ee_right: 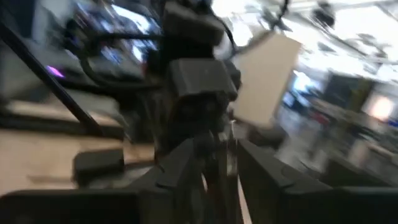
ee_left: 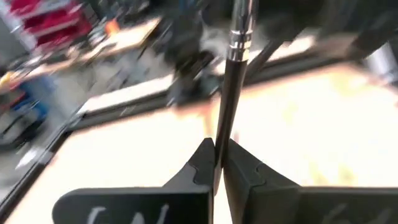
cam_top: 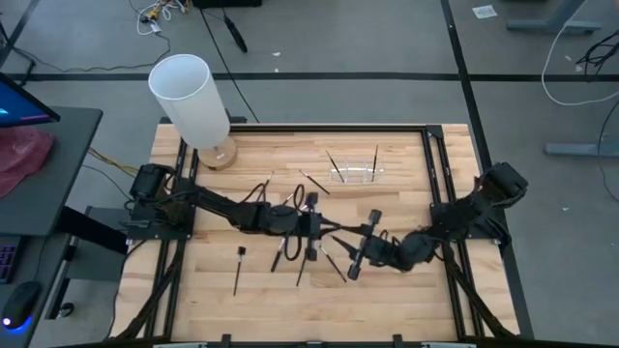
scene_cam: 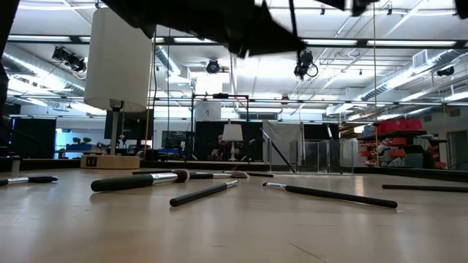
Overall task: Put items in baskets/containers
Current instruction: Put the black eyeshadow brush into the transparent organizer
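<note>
The brush's dark holder-end is in my left gripper, so my right gripper takes it next near its silver ferrule (ee_left: 241,36).
A thin dark makeup brush (ee_left: 225,106) with a silver ferrule hangs over the middle of the table, and my left gripper (cam_top: 324,230) is shut on it. My right gripper (cam_top: 345,239) faces it from the right. It is open, and its fingers (ee_right: 183,168) stand on either side of the brush's other end. Several more brushes (cam_top: 239,269) (scene_cam: 139,180) lie flat on the wood near the front. The clear holder (cam_top: 356,175) stands at the far middle with a few brushes leaning in it. My left gripper pinches the brush's dark handle (ee_left: 219,140) between its two fingertips. It comes roughly level from the table's left. The brush stands roughly upright in the fingertips, ferrule (ee_left: 240,31) up, lifted clear of the table. Whether my right gripper's fingers touch the brush I cannot tell.
A tall white cylinder (cam_top: 191,97) on a round wooden base stands at the far left corner. Loose brushes (cam_top: 314,182) (scene_cam: 329,194) lie scattered below and around both grippers. Black rails (cam_top: 437,164) frame the wooden top.
</note>
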`<state>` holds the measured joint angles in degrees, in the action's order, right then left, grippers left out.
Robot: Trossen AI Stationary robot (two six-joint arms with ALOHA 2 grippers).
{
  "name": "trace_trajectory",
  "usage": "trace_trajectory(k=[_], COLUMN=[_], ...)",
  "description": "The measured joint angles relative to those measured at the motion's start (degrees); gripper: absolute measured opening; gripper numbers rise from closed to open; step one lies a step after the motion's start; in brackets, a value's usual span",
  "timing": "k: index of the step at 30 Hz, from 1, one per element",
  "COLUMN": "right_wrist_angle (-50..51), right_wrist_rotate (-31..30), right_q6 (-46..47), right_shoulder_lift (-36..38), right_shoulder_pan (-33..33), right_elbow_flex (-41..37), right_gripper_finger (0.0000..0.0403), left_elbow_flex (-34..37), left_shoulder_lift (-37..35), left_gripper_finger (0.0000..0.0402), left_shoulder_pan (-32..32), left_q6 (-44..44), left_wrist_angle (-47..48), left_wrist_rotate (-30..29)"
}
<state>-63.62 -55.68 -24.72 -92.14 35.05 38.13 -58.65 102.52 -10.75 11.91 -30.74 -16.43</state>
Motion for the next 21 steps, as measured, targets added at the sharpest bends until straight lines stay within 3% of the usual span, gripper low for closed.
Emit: trace_trajectory(k=[4, 11, 17, 21], right_wrist_angle=[9.0, 21.6, 25.2, 25.2], right_wrist_rotate=[-7.7, -7.5, 4.4, 6.3], right_q6=[6.4, 21.9, 29.4, 30.0], right_shoulder_lift=[2.3, 4.0, 4.0, 4.0], right_shoulder_pan=[1.7, -2.3, -9.0, -11.3], right_elbow_flex=[0.0, 0.0, 0.0, 0.0], right_gripper_finger=[0.0152, 0.0171, 0.0167, 0.0158], left_elbow_flex=[0.0, 0.0, 0.0, 0.0], left_shoulder_lift=[0.0, 0.0, 0.0, 0.0], left_gripper_finger=[0.0014, 0.0016, 0.0015, 0.0017], left_shoulder_pan=[1.8, 4.1, 4.2, 4.3], left_q6=[-3.8, -7.5, -8.0, -8.0], left_wrist_angle=[5.3, 11.3, 11.9, 12.0], left_wrist_rotate=[-1.5, -1.1, -0.8, -1.1])
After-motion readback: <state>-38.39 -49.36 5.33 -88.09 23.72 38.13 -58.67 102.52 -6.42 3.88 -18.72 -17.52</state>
